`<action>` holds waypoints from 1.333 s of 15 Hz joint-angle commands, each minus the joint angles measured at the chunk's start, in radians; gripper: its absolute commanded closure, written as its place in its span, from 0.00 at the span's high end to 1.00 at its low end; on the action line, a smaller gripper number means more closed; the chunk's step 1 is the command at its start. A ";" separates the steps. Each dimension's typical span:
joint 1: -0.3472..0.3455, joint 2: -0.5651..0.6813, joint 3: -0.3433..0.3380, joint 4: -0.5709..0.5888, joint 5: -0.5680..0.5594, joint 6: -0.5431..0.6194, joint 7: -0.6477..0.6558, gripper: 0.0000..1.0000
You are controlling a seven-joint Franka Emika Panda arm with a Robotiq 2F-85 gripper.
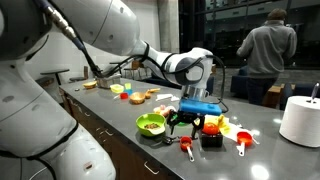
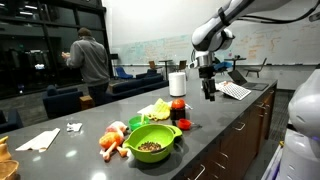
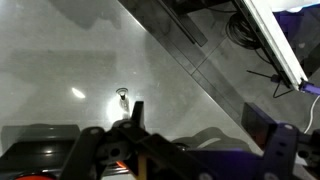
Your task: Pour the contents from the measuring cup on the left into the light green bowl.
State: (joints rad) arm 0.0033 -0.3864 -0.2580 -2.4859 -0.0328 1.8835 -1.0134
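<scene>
Next, my gripper goes to the handle's middle (image 1: 189,153) (image 3: 125,106) on the small red measuring cup nearest the light green bowl and closes there.
In an exterior view, the small red measuring cup (image 1: 187,146) lies on the grey counter with its handle towards the front edge. To its left sits the light green bowl (image 1: 151,124), which holds dark bits (image 2: 152,143). My gripper (image 1: 187,125) hangs open well above the counter between bowl and cup, touching neither. From the far side the gripper (image 2: 209,96) shows well above the counter. In the wrist view the gripper (image 3: 198,122) stands wide open over bare counter, with nothing between its dark fingers (image 3: 135,110). The cup's handle shows by the left finger, but the bowl is out of the wrist view.
A second red measuring cup (image 1: 243,138) lies further right, with yellow pieces (image 1: 226,126) behind it. A white paper roll (image 1: 300,120) stands at the far right. More dishes (image 1: 130,92) line the back left. A person (image 1: 265,48) stands behind the counter.
</scene>
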 commanded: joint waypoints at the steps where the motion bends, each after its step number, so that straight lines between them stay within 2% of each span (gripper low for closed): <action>1: 0.003 0.052 0.001 0.000 0.041 0.018 -0.144 1.00; 5: -0.001 0.116 0.016 -0.003 0.101 0.054 -0.254 1.00; 9: -0.006 0.181 0.043 -0.004 0.215 0.117 -0.238 1.00; 12: -0.014 0.224 0.071 -0.005 0.245 0.168 -0.216 1.00; 14: -0.020 0.247 0.089 -0.007 0.222 0.215 -0.185 1.00; 16: -0.026 0.251 0.117 -0.041 0.170 0.337 -0.093 1.00; 20: -0.033 0.271 0.157 -0.089 -0.007 0.541 0.132 1.00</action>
State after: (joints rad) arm -0.0082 -0.1151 -0.1373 -2.5365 0.0689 2.3157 -1.0234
